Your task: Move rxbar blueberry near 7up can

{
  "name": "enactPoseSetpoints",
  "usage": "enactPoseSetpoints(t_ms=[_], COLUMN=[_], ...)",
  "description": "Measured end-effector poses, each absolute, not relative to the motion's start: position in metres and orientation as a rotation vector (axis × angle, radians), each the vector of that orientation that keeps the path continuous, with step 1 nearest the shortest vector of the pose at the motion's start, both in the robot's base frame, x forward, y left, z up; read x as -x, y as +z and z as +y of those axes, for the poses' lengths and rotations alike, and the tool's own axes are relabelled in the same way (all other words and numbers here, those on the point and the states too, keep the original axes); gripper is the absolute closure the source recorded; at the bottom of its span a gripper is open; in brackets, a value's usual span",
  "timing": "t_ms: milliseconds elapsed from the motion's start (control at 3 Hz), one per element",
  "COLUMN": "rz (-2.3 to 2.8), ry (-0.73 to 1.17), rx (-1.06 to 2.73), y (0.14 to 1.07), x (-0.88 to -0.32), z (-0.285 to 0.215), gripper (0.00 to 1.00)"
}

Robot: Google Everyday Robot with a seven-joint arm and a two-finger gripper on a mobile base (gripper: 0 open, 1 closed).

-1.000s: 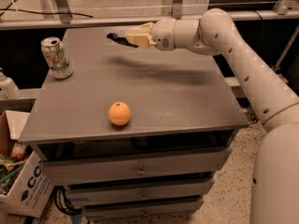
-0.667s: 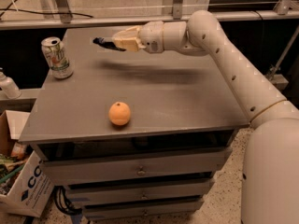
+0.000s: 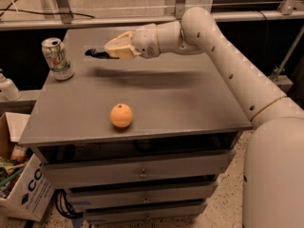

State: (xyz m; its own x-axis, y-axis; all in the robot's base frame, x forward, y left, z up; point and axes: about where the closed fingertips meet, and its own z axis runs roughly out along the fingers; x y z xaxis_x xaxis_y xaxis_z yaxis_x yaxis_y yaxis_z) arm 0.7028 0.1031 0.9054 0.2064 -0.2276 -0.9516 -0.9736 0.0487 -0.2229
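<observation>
Next, my gripper lets go of the rxbar blueberry on the grey top, next to the foot of the 7up can (image 3: 83, 75).
The 7up can (image 3: 56, 58) stands upright at the back left of the grey cabinet top (image 3: 190, 103). My gripper (image 3: 110, 51) reaches in from the right, held above the back of the top, to the right of the can. It is shut on the rxbar blueberry (image 3: 96, 53), whose dark wrapper sticks out leftward from the fingertips toward the can. The bar hangs in the air, a short gap from the can, and casts a shadow on the top below.
An orange (image 3: 121, 115) sits near the front of the top. A white plastic bottle (image 3: 6, 88) stands off the left edge. A cardboard box (image 3: 26, 189) is on the floor at the lower left. Drawers are below the top.
My gripper has moved left across the back of the top with the bar, closer to the can. The can and the orange have not moved.
</observation>
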Motion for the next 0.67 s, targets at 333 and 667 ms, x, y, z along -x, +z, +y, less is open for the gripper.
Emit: enactPoseSetpoints(t_ms=[333, 667], rz=[1.208, 1.183], ry=[0.898, 0.899], rx=[1.487, 1.558], y=[0.895, 0.885], x=[-0.688, -0.679], z=[0.117, 0.133], gripper=[1.0, 1.0])
